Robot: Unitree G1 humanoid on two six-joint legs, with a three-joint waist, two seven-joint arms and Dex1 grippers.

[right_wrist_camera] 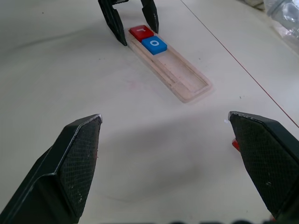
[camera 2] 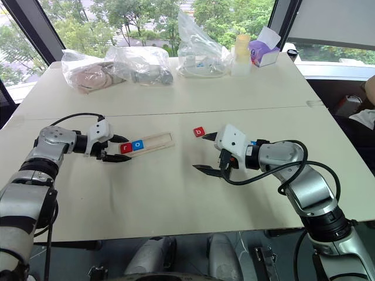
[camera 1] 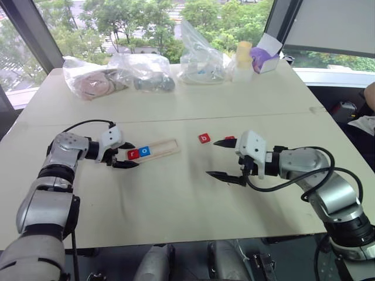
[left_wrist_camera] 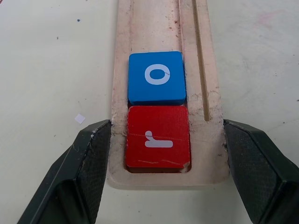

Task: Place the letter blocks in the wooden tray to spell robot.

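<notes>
The red b block [camera 1: 204, 138] [right_wrist_camera: 236, 144], the one nearer the wooden tray's empty end, is next, and my right gripper needs to go to it and close on its sides.
The wooden tray [camera 1: 164, 146] lies left of the table's middle, holding a red r block [left_wrist_camera: 158, 142] at its near-left end and a blue o block [left_wrist_camera: 156, 77] right beside it. My left gripper [camera 1: 125, 155] straddles that end of the tray, its fingers [left_wrist_camera: 88, 158] pressed against both long sides, level with the r block. A red b block [camera 1: 203, 138] lies on the table to the right of the tray. Another red block [camera 1: 229, 139] peeks out behind my right gripper [camera 1: 211, 158], which hovers open over bare table with nothing between its fingers.
Several clear plastic bags [camera 1: 94, 76] sit along the far edge, with a yellow-capped bottle [camera 1: 243, 58] and a purple and white box [camera 1: 265, 55] at the far right. A seam [camera 1: 234, 116] runs across the table beyond the tray.
</notes>
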